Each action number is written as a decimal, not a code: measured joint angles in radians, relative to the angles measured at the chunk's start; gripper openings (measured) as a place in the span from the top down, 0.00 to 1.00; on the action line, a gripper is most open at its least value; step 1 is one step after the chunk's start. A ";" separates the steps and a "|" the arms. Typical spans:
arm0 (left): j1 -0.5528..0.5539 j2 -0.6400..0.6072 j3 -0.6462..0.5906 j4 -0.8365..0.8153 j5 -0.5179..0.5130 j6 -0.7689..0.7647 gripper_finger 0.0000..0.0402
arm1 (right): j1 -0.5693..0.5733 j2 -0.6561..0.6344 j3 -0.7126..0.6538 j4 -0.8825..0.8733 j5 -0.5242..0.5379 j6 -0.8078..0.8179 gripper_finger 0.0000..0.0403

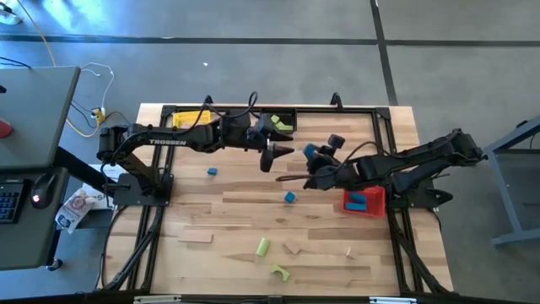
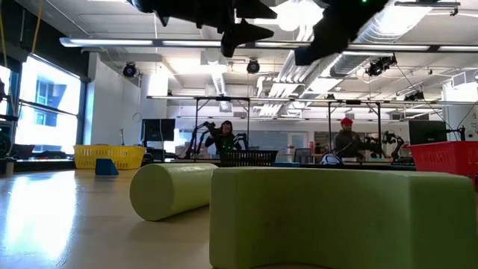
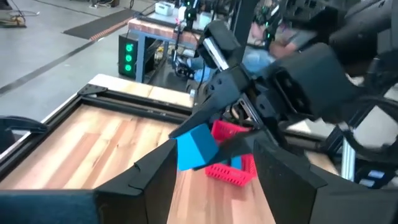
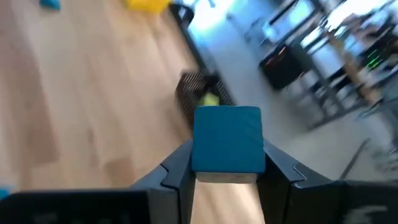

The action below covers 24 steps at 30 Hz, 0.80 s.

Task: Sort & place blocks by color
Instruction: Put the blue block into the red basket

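Next, I set the blue cube, now high over the table's middle, down among the blue blocks in the red bin (image 1: pixel 360 202) with my right gripper.
My right gripper (image 4: pixel 227 171) is shut on a blue cube (image 4: pixel 227 138), high over the middle of the table (image 1: pixel 310 150). My left gripper (image 3: pixel 217 186) hangs open just left of it (image 1: pixel 274 154), facing the cube (image 3: pixel 196 148) without touching it. Loose blocks lie flat on the table: two blue (image 1: pixel 212 171) (image 1: pixel 289 197), a green cylinder (image 1: pixel 263 247), a green arch (image 1: pixel 280 272) and three tan pieces (image 1: pixel 196 237) (image 1: pixel 291 247) (image 1: pixel 348 251). In the low view the cylinder (image 2: pixel 172 190) and arch (image 2: pixel 336 217) fill the foreground. My right gripper pinches the blue cube between its two fingers, one on each of two opposite side faces (image 4: pixel 202 155). The left wrist view shows the cube at the free ends of the fingers (image 3: pixel 211 109), which slant in from the table's right. The cube is lifted clear of the table.
A red bin (image 1: pixel 364 201) holding blue blocks sits at the right, under the right arm. A black bin (image 1: pixel 278 122) with green pieces and a yellow bin (image 1: pixel 192 118) stand along the far edge. A black frame (image 1: pixel 152 236) borders the table. People sit in the room beyond (image 2: pixel 345 138).
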 joint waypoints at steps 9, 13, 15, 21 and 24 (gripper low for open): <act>-0.004 0.000 0.000 -0.165 -0.054 0.076 0.50 | 0.009 0.000 0.000 -0.281 -0.256 0.433 0.74; -0.014 0.000 0.000 -0.266 -0.136 0.084 0.50 | 0.040 0.000 0.000 -0.389 -0.325 0.583 0.74; -0.025 0.000 0.000 -0.319 -0.163 0.106 0.50 | 0.066 0.000 0.000 -0.436 -0.334 0.651 0.74; -0.071 0.000 -0.001 -0.441 -0.191 0.121 0.50 | 0.152 0.000 0.000 -0.573 -0.330 0.862 0.74; -0.098 0.000 -0.001 -0.471 -0.191 0.121 0.50 | 0.192 0.000 0.000 -0.647 -0.329 0.978 0.74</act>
